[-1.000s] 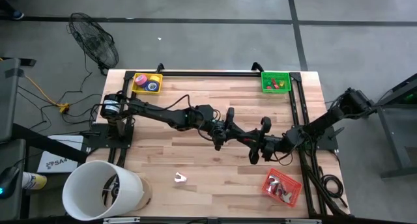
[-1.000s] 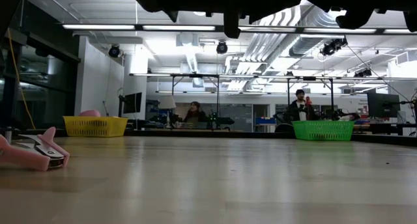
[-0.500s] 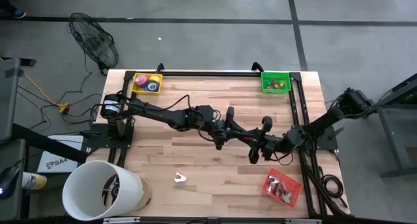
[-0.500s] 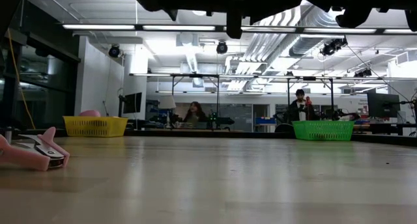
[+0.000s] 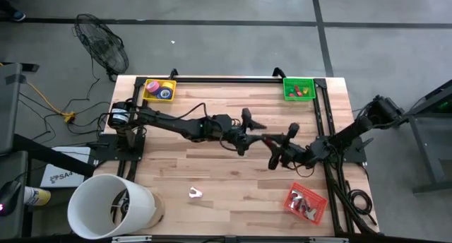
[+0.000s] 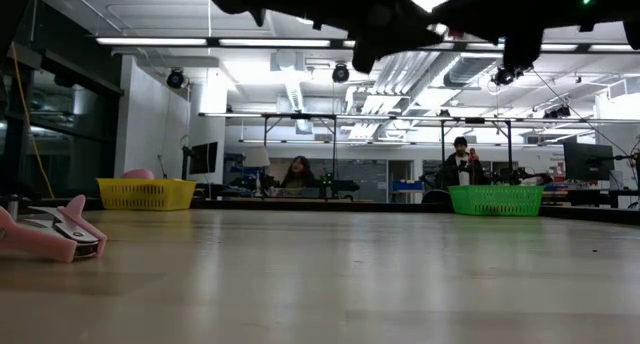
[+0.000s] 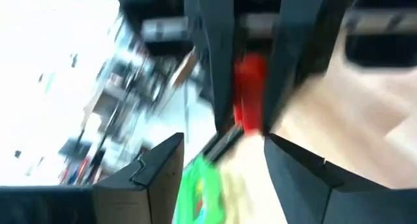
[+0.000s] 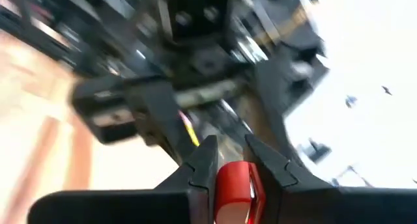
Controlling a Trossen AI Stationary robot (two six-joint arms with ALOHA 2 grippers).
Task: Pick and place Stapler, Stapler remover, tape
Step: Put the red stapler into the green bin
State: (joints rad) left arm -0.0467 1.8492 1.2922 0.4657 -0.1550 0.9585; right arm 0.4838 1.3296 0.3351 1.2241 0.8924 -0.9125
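Note:
My right gripper is to place the red stapler. It will let go of it among the small things in the green bin (image 5: pixel 298 90).
Above the table's middle, my right gripper (image 5: pixel 271 141) is shut on a red stapler (image 8: pixel 237 185). My left gripper (image 5: pixel 251 128) faces it, open. In the left wrist view its two fingers stand wide apart (image 7: pixel 221 162), and the stapler (image 7: pixel 249 97) shows beyond them between the other arm's fingers. A pink stapler remover (image 5: pixel 195 193) lies flat on the wood near the front edge, at the left in the low view (image 6: pixel 50 236). Tape rolls (image 5: pixel 165 93) lie in the yellow bin (image 5: pixel 150 96) at the far left. My right gripper pinches the red stapler's end (image 8: pixel 236 178) between its two fingers. The fingers come from the table's right side, roughly level. The stapler is lifted clear of the table and sticks out toward my left gripper.
A green bin (image 5: pixel 298 80) with small red and yellow things stands at the far right. A red basket (image 5: pixel 296 194) sits at the near right. A tall white bucket (image 5: pixel 109 208) stands off the near left corner. A black frame runs along the far and right edges.
My left gripper has opened and let go of the red stapler, which stays in my right gripper. Both wrists have turned above the table's middle, and my left gripper has drawn slightly toward the far edge.

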